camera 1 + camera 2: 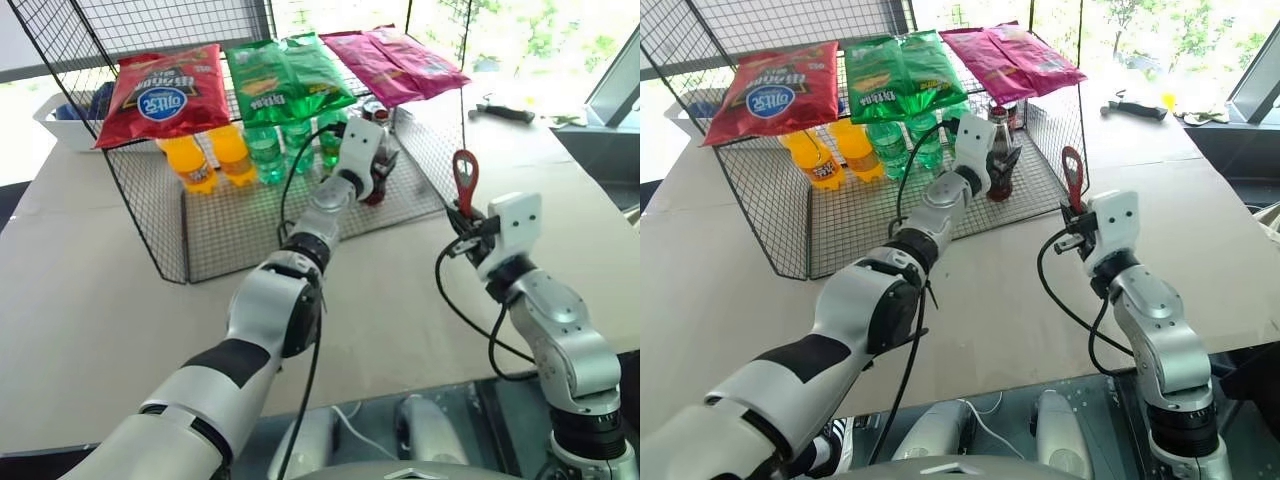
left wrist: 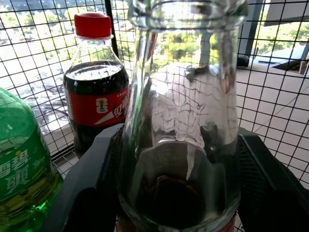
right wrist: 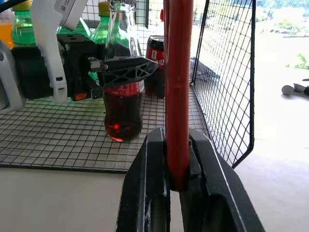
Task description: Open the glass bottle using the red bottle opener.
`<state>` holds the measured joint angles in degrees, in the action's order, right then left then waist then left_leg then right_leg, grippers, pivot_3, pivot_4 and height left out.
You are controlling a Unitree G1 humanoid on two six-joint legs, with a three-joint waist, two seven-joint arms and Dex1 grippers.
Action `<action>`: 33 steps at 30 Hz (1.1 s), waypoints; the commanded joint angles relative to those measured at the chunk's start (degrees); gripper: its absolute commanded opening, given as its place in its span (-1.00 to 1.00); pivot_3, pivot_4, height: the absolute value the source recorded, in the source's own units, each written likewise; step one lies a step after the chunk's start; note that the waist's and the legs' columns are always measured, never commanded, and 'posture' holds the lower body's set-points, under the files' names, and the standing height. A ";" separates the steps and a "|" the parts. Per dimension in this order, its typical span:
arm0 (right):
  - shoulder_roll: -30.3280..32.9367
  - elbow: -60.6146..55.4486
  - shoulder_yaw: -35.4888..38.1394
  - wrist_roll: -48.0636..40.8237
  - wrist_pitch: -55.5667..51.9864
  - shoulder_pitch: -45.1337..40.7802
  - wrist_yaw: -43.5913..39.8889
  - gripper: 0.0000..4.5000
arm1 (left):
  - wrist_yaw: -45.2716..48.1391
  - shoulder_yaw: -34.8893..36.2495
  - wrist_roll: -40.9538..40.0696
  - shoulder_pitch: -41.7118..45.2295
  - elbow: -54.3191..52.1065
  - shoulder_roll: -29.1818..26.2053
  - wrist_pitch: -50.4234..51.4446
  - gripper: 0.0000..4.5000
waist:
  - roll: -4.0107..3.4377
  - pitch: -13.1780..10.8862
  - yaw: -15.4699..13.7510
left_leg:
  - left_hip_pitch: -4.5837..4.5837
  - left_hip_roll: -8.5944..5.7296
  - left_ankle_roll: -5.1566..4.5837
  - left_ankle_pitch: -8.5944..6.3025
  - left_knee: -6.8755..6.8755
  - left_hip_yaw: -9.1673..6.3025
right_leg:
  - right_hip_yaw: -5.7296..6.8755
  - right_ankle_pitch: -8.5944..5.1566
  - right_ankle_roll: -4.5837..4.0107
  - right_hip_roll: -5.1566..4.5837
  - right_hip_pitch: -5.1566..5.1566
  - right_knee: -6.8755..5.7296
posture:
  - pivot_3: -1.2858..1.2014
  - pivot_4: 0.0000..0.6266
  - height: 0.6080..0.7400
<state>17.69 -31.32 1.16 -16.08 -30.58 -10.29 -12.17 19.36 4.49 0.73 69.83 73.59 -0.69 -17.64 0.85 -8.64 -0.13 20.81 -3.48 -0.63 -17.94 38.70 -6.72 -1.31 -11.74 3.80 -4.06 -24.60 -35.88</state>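
Next, I release the glass bottle with my left gripper on the bare table [image 1: 350, 266] just outside the wire rack's front edge.
The glass bottle [image 3: 123, 104] stands upright on the wire rack's floor, clear at the neck with dark drink in its lower half and a red label band. My left gripper [image 1: 1000, 160] reaches into the rack and is shut on the bottle's waist, one black finger [image 2: 91, 179] on each side. Outside the rack's right end, my right gripper [image 1: 465, 228] is shut on the handle of the red bottle opener [image 1: 465, 178]. The opener stands upright with its ring head on top, a short way to the right of the bottle.
The black wire rack [image 1: 150, 215] holds orange bottles [image 1: 190, 160] and green bottles [image 1: 265, 150], and a red-capped cola bottle [image 2: 96, 94] behind the glass bottle. Snack bags [image 1: 165, 95] lie on top. A dark tool [image 1: 505, 112] lies far right.
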 commanded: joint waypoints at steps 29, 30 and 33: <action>0.36 4.75 1.61 0.43 3.61 -6.38 -3.43 -1.00 | 22.02 -7.87 -16.22 -46.01 -89.78 -17.57 44.67 0.07 | -0.06 0.04 0.97 | -0.04 0.17 0.00 0.00 -0.02 -0.08 | -0.25 0.00 -0.02 0.03 -0.13 -0.10 | 0.03 -0.52 1.00; 0.27 4.93 1.53 0.44 3.71 -6.47 -3.53 -1.00 | 22.04 -8.02 -16.13 -46.72 -90.22 -17.72 43.62 0.07 | -0.05 0.05 0.86 | -0.04 0.17 0.00 0.00 -0.02 -0.08 | -0.25 0.00 -0.02 0.02 -0.12 -0.10 | 0.03 -0.52 1.00; -0.02 5.46 1.24 0.58 4.05 -6.73 -3.79 -1.00 | 22.26 -8.13 -15.82 -47.97 -90.52 -17.89 40.87 0.07 | -0.05 0.05 0.78 | -0.04 0.11 0.00 0.00 0.04 -0.04 | -0.28 0.01 -0.02 0.00 -0.10 -0.10 | 0.03 -0.52 1.00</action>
<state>17.71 -24.74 2.02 -15.73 -28.35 -15.90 -15.82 41.02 -3.10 -13.81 21.72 -14.14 -18.45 25.60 0.80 -8.59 0.65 20.78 -3.38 -0.62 -17.94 38.75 -6.76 -1.60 -11.73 3.78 -4.07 -24.70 -35.99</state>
